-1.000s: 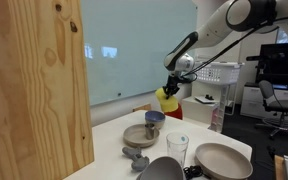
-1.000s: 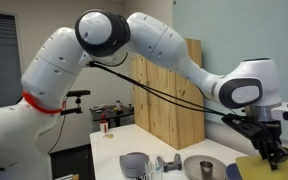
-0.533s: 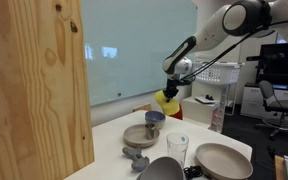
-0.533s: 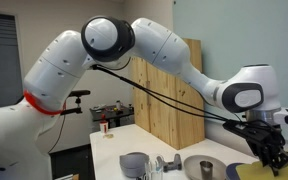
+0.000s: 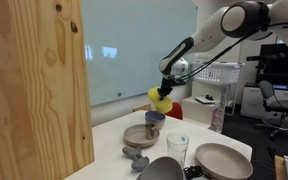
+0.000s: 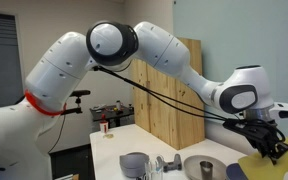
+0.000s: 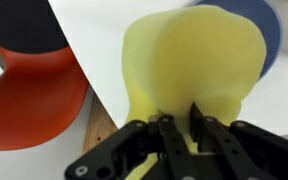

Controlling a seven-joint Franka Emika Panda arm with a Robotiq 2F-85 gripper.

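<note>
The yellow cloth, now hanging in the air above the table, will drop from my gripper over the rim of the blue bowl (image 5: 166, 109).
My gripper (image 5: 165, 89) is shut on a pale yellow cloth (image 5: 160, 98), which hangs in the air above the table. In the wrist view the yellow cloth (image 7: 194, 60) fills the middle, the gripper (image 7: 181, 118) pinching it. Just below the cloth stands a blue bowl (image 5: 154, 118) on the table beside a tan plate (image 5: 136, 136); the blue bowl (image 7: 271, 35) peeks out behind the cloth in the wrist view. In an exterior view the gripper (image 6: 267, 146) and the cloth (image 6: 276, 160) sit at the right edge.
A clear glass (image 5: 177, 148), a grey bowl (image 5: 222, 158), a dark bowl (image 5: 162, 169) and a small grey piece (image 5: 137, 158) stand on the white table (image 5: 109, 135). A wooden panel (image 5: 34, 90) fills the left. An orange seat (image 7: 34, 100) lies beside the table edge.
The gripper has carried the yellow cloth a little to the left, nearer over the blue bowl. Its grip has not changed.
</note>
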